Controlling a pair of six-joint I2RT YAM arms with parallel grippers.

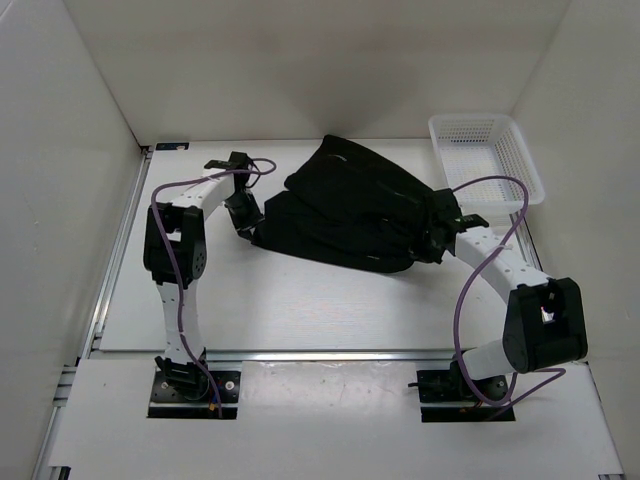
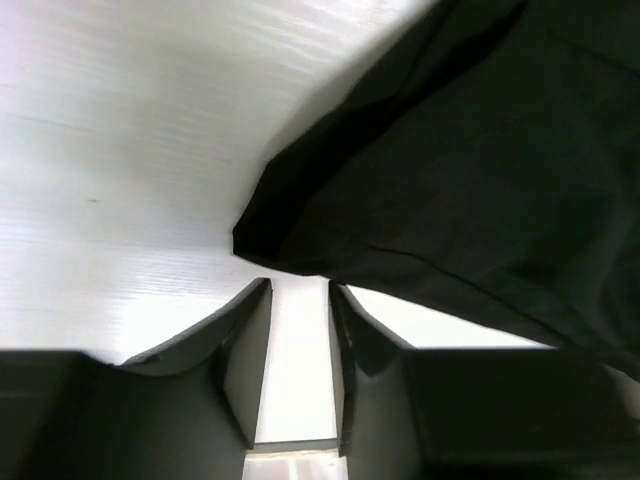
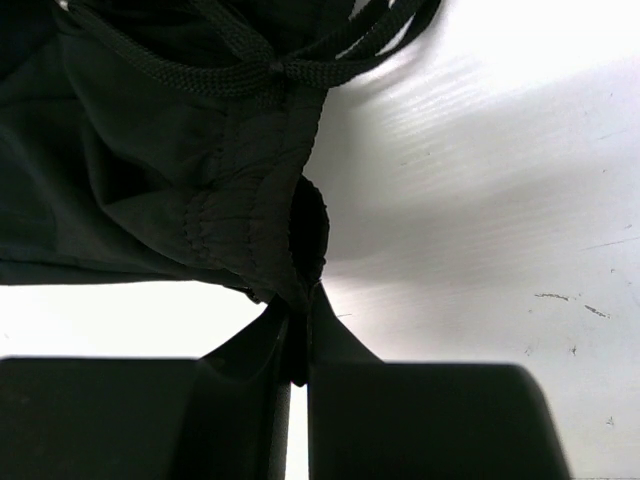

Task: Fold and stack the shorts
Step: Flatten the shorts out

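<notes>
The corner of the shorts lies beyond the left gripper's fingers, so the left gripper should move outward and take the shorts' edge (image 2: 308, 262) beside that corner before the robot spreads the shorts flat.
The black shorts (image 1: 350, 215) lie bunched in the middle of the table, stretched between the two arms. My left gripper (image 1: 246, 227) is at their left edge. In the left wrist view it (image 2: 299, 290) is open with bare table between the fingers, and a corner of the shorts (image 2: 440, 170) hangs just beyond the fingertips. My right gripper (image 1: 437, 243) is at the shorts' right end. In the right wrist view it (image 3: 300, 305) is shut on the elastic waistband (image 3: 250, 220), with the black drawstring (image 3: 250, 70) just above.
A white plastic mesh basket (image 1: 485, 160) stands at the back right of the table, close behind my right arm. White walls close in the left, back and right sides. A metal rail (image 1: 120, 240) runs along the table's left edge.
</notes>
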